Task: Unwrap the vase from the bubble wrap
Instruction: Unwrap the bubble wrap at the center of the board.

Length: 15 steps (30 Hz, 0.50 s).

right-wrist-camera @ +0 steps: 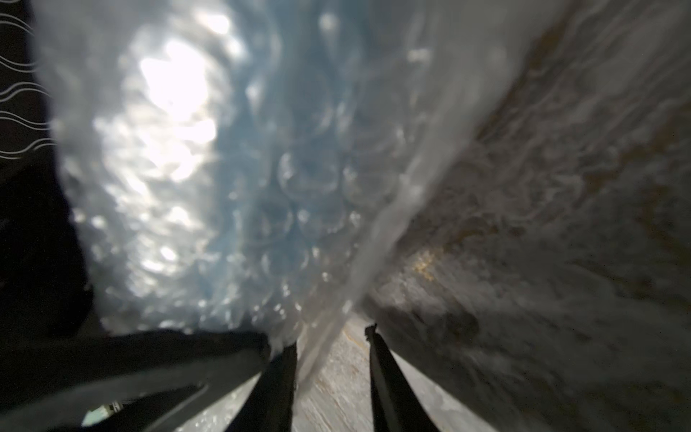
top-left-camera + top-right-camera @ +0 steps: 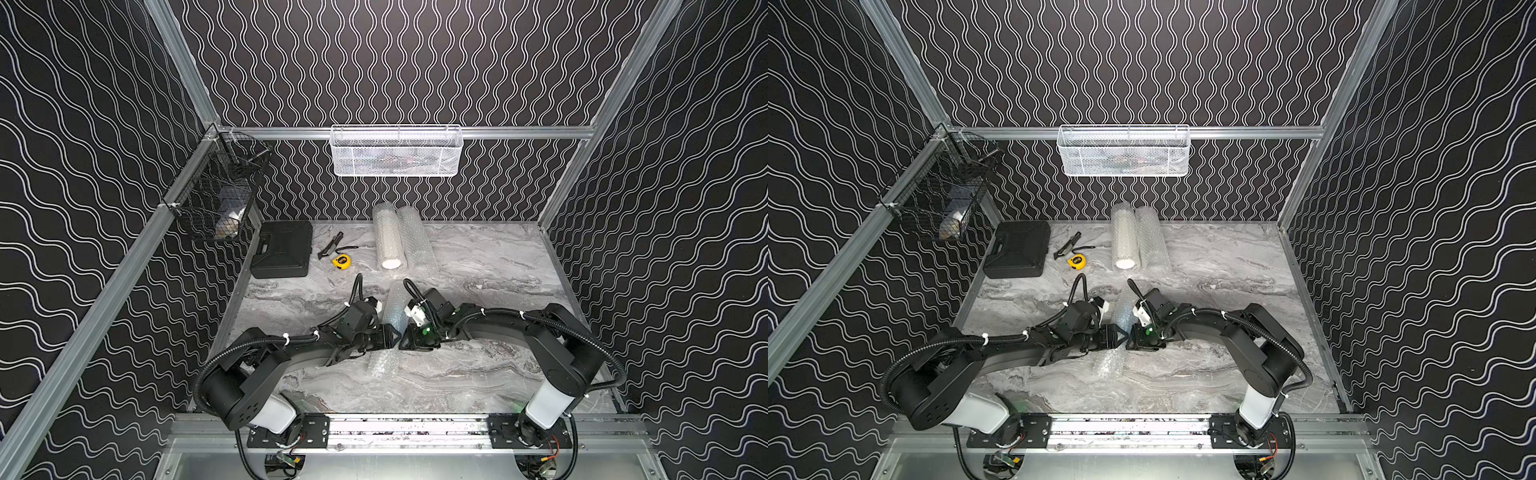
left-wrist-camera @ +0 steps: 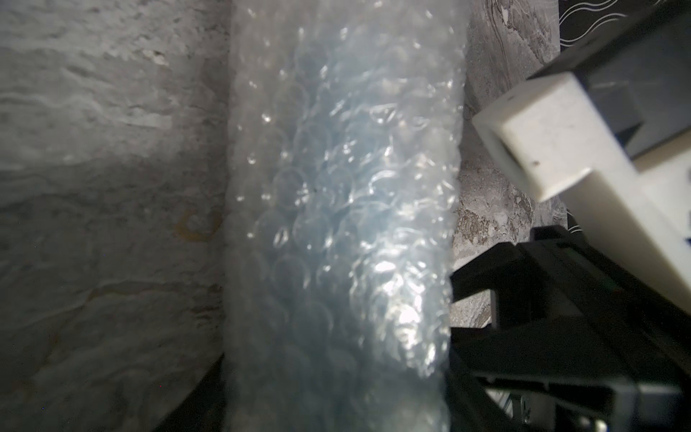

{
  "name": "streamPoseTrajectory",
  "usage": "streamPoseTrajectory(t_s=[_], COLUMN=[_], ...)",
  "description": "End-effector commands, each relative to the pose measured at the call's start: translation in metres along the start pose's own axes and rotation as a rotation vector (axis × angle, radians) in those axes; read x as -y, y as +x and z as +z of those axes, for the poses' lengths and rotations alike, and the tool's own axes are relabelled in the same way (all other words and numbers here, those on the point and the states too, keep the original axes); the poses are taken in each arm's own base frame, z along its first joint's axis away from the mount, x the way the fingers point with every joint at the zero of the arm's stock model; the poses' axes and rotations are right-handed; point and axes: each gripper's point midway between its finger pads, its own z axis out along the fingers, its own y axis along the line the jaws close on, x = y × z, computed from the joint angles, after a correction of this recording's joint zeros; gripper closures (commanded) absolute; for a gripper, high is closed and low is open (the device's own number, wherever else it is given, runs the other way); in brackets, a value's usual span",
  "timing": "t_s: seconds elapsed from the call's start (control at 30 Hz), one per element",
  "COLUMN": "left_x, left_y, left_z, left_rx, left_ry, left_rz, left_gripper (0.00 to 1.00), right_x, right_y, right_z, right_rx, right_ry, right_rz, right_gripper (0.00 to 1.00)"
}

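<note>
My right gripper should back off from the bubble wrap's loose edge, as it meets it close beside my left gripper's fingers, and grab the bubble wrap's edge nearer the bundle's far end (image 2: 404,294).
The bubble wrap (image 2: 394,307) lies as a long clear bundle mid-table in both top views, between my two grippers. In the left wrist view the bubble wrap (image 3: 336,209) fills the middle and a bluish tint shows through it; the vase itself is hidden inside. My left gripper (image 2: 390,338) (image 3: 336,407) is shut on the bundle, which spans the space between its dark fingers. My right gripper (image 2: 404,338) (image 1: 332,336) is closing at the bundle's other side. A loose edge of the bubble wrap (image 1: 336,318) hangs in the gap between its fingers (image 1: 385,374), beside one of them.
Two more bubble wrap rolls (image 2: 388,241) (image 2: 417,245) lie at the back. Left of them are a yellow tape measure (image 2: 341,261), a utility knife (image 2: 330,245) and a black case (image 2: 282,249). A white mesh basket (image 2: 395,151) and a black wire basket (image 2: 220,195) hang on the frame.
</note>
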Motion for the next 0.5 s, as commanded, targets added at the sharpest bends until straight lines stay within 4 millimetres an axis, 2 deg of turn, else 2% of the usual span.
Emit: streamPoseTrajectory(t_s=[0.0,0.2,0.47], left_x=[-0.007,-0.017,-0.025], left_y=[-0.001,0.000,-0.002], left_z=[-0.001,-0.004,-0.011], left_rx=[0.024,0.035,0.053], left_ry=[-0.033,-0.086,-0.138], left_rz=[-0.054,-0.062,-0.060], left_gripper=[0.49,0.49,0.49], right_x=[-0.010,-0.012,-0.002], right_y=[0.001,0.012,0.034], right_z=[0.005,0.010,0.011], right_rx=[-0.006,-0.050,-0.134], right_ry=[-0.054,-0.055,-0.052], right_rz=[0.032,-0.049,-0.189], right_gripper=[0.69,0.83,0.92])
